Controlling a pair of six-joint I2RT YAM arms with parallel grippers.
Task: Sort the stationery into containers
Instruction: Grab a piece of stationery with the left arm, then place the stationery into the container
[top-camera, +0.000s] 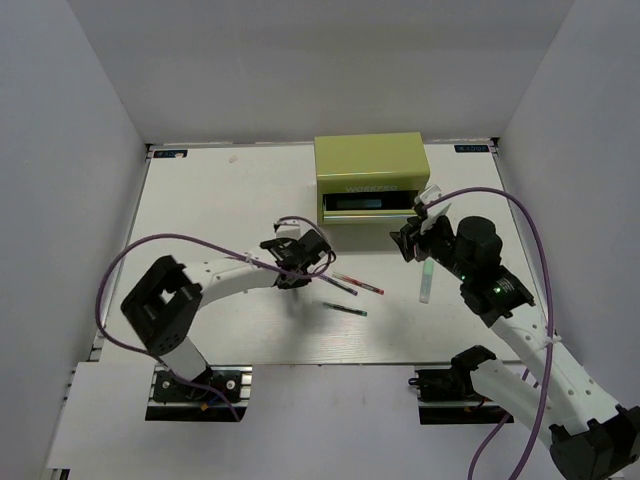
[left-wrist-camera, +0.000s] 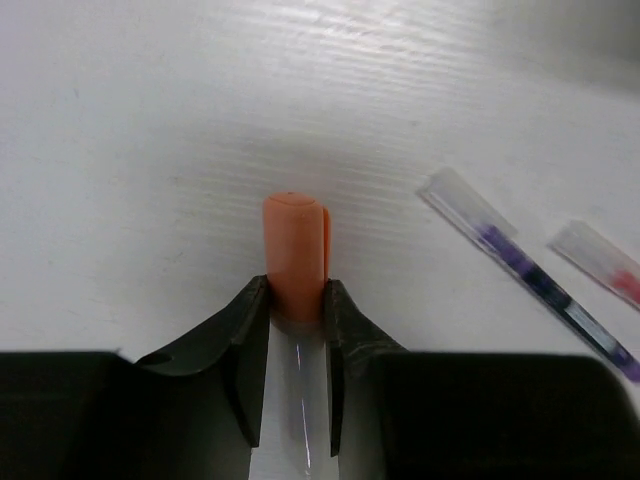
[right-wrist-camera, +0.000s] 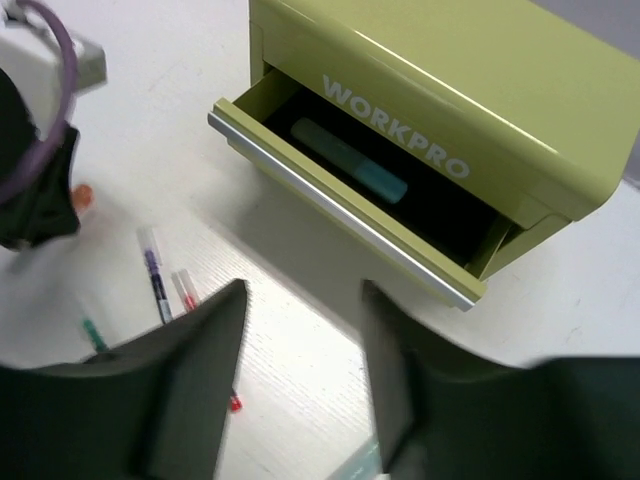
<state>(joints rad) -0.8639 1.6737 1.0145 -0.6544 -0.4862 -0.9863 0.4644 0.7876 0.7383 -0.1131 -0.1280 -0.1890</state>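
Note:
My left gripper has the white marker. It will let go of it in the open drawer (top-camera: 371, 207), between the light blue marker and the front panel.
My left gripper (left-wrist-camera: 296, 300) is shut on the white marker with the orange cap (left-wrist-camera: 295, 245), low over the table; it is left of the pens in the top view (top-camera: 298, 268). A dark pen (left-wrist-camera: 530, 270) and a red pen (left-wrist-camera: 612, 272) lie to its right, and a green pen (top-camera: 345, 308) lies nearer. The yellow-green WORKPRO tool chest (top-camera: 370, 160) has one drawer (right-wrist-camera: 330, 205) open with the light blue marker (right-wrist-camera: 350, 160) in it. My right gripper (right-wrist-camera: 305, 300) is open and empty in front of that drawer (top-camera: 413, 238). The pale mint marker (top-camera: 426, 282) lies below it.
White walls enclose the table on three sides. The purple cables of both arms loop over the table, the left one (top-camera: 150, 245) and the right one (top-camera: 520, 215). The table's front edge (top-camera: 330, 362) runs just before the arm bases.

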